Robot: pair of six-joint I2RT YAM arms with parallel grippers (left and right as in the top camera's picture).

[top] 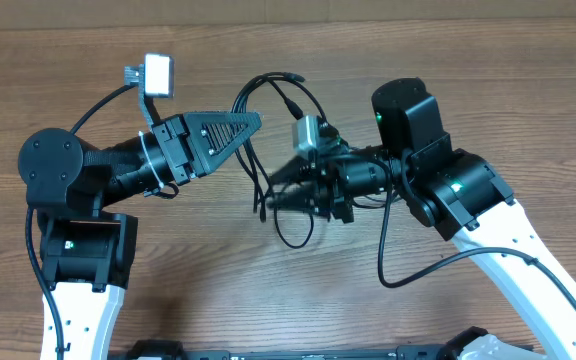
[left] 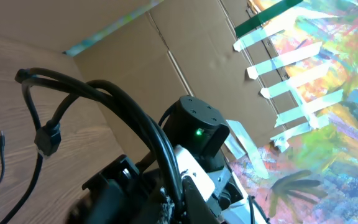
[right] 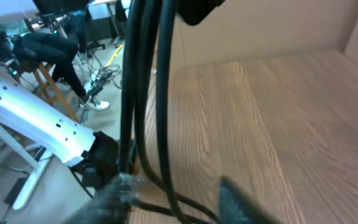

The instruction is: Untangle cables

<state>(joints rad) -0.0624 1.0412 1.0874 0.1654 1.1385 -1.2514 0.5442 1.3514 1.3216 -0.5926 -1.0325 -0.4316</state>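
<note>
Several cables hang together between the fingers of my right gripper, so next I pinch a single cable [top: 251, 155] next to my left gripper and pull it out of the bunch.
A bundle of thin black cables [top: 268, 95] hangs in loops over the wooden table between my two arms. My left gripper [top: 253, 122] points right and is shut on the cables; in the left wrist view the cables [left: 104, 93] run into its closed fingers [left: 179, 199], and a plug [left: 47, 138] dangles from one loop. My right gripper [top: 273, 190] points left, just below the left one. In the right wrist view its fingers [right: 176, 202] are apart and the cables [right: 160, 93] run down between them without being pinched.
A brown cardboard wall [left: 185, 43] stands behind the table. The right arm's own thicker cable [top: 408, 270] loops over the table at lower right. A loose cable end with a small plug [left: 0, 138] hangs near the tabletop.
</note>
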